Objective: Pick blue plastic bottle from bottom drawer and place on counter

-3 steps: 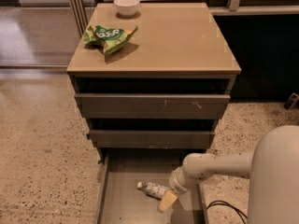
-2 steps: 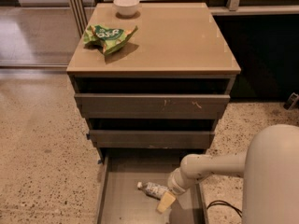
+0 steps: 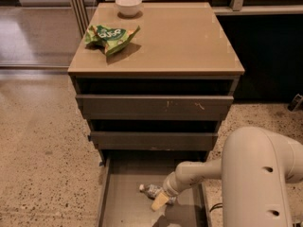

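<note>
I need to next move my gripper to the middle of the blue plastic bottle (image 3: 157,192) in the bottom drawer, past its white cap, and close it there.
The blue plastic bottle (image 3: 149,190) lies on its side on the floor of the pulled-out bottom drawer (image 3: 124,207), white cap pointing left. My gripper (image 3: 161,200) reaches down into the drawer from the right and sits right at the bottle's right end, hiding part of it. The counter (image 3: 175,41) is the tan top of the cabinet, well above the gripper.
A green snack bag (image 3: 111,37) and a white bowl (image 3: 128,5) sit on the counter's left and back. The two upper drawers (image 3: 151,107) stand slightly open above the bottom one. My arm's large white body (image 3: 262,178) fills the lower right. Speckled floor lies to the left.
My gripper has shifted a little to the left, closer onto the bottle's right end. The bottle has stayed where it was.
</note>
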You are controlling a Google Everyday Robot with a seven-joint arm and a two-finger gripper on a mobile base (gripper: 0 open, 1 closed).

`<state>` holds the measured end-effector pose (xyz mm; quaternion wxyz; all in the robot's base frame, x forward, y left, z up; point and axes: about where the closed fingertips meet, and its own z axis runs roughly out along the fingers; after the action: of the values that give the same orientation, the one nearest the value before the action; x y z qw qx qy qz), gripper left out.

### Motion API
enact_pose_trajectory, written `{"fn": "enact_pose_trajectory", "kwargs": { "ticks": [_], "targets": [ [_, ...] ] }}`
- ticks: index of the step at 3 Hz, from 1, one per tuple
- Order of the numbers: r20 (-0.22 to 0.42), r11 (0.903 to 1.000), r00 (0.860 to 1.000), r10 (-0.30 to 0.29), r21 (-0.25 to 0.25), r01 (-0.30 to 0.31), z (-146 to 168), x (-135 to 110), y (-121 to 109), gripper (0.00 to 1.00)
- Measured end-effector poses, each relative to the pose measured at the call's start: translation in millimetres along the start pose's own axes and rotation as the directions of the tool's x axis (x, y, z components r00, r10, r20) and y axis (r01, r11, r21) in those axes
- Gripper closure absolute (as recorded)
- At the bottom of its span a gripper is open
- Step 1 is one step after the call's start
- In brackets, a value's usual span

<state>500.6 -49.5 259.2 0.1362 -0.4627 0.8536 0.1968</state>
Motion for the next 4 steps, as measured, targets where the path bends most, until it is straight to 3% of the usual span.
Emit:
{"fn": "enact_pose_trajectory", "kwargs": {
  "ticks": [1, 2, 3, 4],
  "targets": [
    [0.041, 0.9985, 0.998, 0.054, 0.006, -0.054, 43.7, -4.5, -12.7, 0.00],
    [0.041, 0.9985, 0.998, 0.054, 0.006, -0.054, 43.7, -4.5, -12.7, 0.00],
    [0.025, 0.9982, 0.998, 0.060, -0.005, -0.059, 62.8, 1.5, -12.0, 0.00],
    [0.009, 0.9928, 0.993, 0.117, -0.030, -0.116, 108.6, 16.9, -18.7, 0.00]
  ]
}}
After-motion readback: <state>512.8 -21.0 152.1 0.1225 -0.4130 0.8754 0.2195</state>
